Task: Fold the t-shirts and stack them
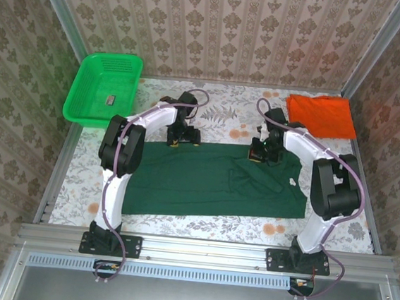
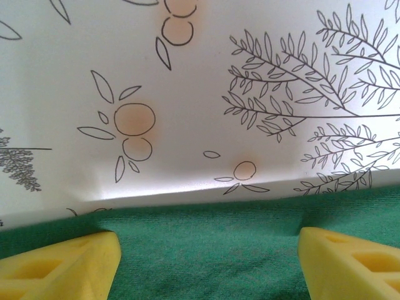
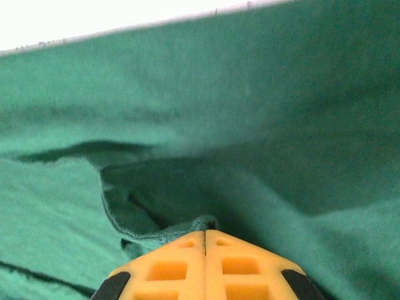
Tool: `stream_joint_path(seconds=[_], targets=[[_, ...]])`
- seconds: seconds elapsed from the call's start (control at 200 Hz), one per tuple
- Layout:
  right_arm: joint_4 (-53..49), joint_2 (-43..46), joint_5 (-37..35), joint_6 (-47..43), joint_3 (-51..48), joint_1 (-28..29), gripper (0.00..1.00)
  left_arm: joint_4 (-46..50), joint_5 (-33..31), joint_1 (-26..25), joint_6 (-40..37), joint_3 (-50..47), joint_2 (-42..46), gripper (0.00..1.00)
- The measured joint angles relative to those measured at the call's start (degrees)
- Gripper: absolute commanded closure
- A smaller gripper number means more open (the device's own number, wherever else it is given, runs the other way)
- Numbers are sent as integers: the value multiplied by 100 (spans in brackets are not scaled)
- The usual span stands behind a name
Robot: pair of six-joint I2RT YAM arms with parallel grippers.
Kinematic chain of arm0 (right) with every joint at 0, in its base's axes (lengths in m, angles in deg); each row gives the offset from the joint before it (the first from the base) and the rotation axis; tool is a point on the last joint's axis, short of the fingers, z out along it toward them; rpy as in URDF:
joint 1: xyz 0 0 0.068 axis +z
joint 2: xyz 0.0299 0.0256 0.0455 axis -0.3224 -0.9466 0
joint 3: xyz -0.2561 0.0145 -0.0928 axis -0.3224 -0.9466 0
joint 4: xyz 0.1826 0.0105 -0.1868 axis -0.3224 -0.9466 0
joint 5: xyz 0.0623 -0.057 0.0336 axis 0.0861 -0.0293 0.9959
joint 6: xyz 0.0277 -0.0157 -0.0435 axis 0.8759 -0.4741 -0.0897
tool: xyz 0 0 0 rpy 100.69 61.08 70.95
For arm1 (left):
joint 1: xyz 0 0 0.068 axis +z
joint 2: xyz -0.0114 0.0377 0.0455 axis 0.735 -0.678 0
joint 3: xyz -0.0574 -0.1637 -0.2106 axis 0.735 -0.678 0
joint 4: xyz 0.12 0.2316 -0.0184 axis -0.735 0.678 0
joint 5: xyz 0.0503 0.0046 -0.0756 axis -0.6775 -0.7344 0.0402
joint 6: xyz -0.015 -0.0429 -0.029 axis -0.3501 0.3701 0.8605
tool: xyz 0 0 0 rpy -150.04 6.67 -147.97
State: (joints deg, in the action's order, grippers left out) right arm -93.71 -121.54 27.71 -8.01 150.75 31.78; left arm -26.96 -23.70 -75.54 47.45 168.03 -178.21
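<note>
The green t-shirt's collar points to the side, so the robot's right gripper needs to let go of the sleeve, grab the green t-shirt's far edge [image 1: 244, 147] and swing the collar toward the back.
A dark green t-shirt [image 1: 211, 183] lies spread flat across the middle of the table. An orange t-shirt [image 1: 322, 115] lies folded at the back right corner. My left gripper [image 1: 184, 138] is down at the green shirt's far edge on the left, open, its yellow fingers [image 2: 69, 262] resting on the fabric [image 2: 206, 250] with the hem between them. My right gripper [image 1: 265, 155] is at the far edge on the right, shut on a pinched fold of the green t-shirt [image 3: 187, 228] near the collar.
A bright green mesh basket [image 1: 85, 89] stands at the back left with a small dark item inside. The floral tablecloth [image 1: 225, 113] runs between the shirts. Patterned walls close in the back and sides; a metal rail lies at the near edge.
</note>
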Motion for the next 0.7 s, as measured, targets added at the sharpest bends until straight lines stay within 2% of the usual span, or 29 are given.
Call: stream_joint_path(seconds=[0.225, 0.385, 0.52, 0.7], targets=[[179, 400, 352, 404, -802, 367, 91, -7, -50, -20, -26, -2, 0, 22], [697, 621, 507, 1108, -1368, 850, 72, -13, -66, -26, -74, -17, 2, 22], [1213, 881, 603, 1915, -1989, 1259, 61, -15, -66, -28, -105, -26, 11, 22], [1539, 1593, 721, 2540, -2564, 1126, 52, -22, -120, -63, -111, -35, 22, 21]])
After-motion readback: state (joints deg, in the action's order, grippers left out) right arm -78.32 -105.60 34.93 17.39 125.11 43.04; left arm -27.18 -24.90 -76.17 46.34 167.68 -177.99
